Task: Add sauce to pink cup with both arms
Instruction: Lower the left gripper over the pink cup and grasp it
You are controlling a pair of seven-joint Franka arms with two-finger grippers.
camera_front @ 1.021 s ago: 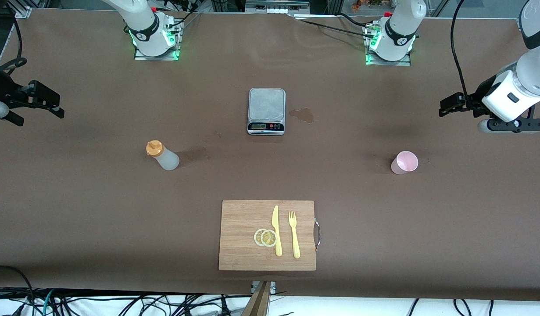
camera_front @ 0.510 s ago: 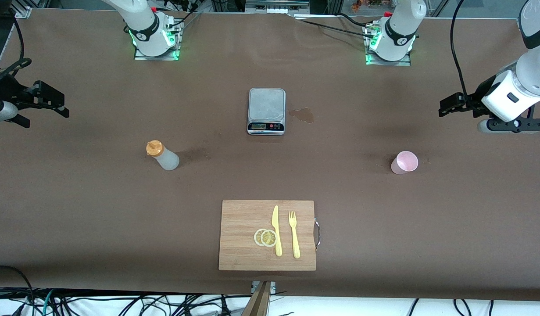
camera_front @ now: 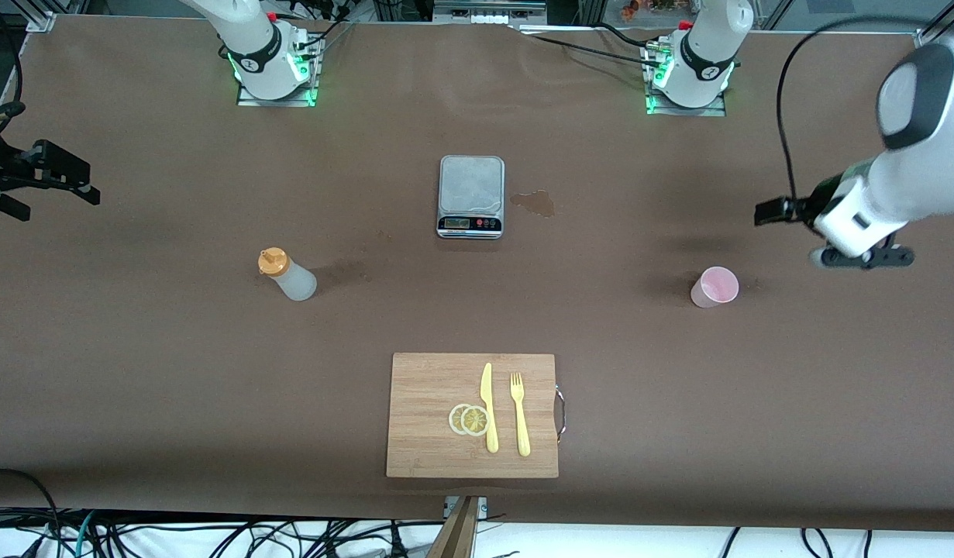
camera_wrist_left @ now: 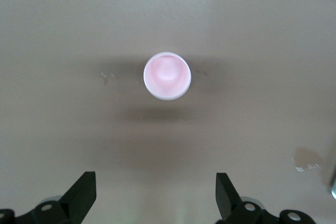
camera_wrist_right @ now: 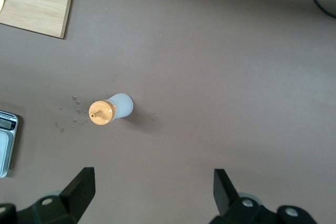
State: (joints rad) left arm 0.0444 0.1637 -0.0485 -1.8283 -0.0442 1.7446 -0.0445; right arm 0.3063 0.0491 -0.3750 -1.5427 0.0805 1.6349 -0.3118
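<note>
I need to close my left gripper on the rim of the pink cup [camera_front: 736, 284] [camera_wrist_left: 145, 78], at the side that faces away from the grey kitchen scale.
The sauce bottle [camera_front: 287, 275], whitish with an orange nozzle cap, stands toward the right arm's end of the table. In the right wrist view the sauce bottle [camera_wrist_right: 110, 109] lies ahead of my right gripper [camera_wrist_right: 152, 192], which is open and empty. My right gripper [camera_front: 54, 190] hovers over that table end, well apart from the bottle. The pink cup [camera_front: 714, 287] stands upright and empty toward the left arm's end. My left gripper [camera_front: 767, 211] hangs open over the table beside it. In the left wrist view the pink cup [camera_wrist_left: 167, 75] sits ahead of my left gripper [camera_wrist_left: 156, 195].
A grey kitchen scale [camera_front: 470, 196] sits mid-table with a wet stain [camera_front: 532, 203] beside it. Nearer the front camera lies a wooden cutting board [camera_front: 422, 387] carrying lemon slices [camera_front: 468, 419], a yellow knife [camera_front: 488, 407] and a yellow fork [camera_front: 519, 415].
The left arm has swung down and inward, bringing its gripper closer to the pink cup. The right gripper has drifted slightly toward its table end. Bottle and cup have not moved.
</note>
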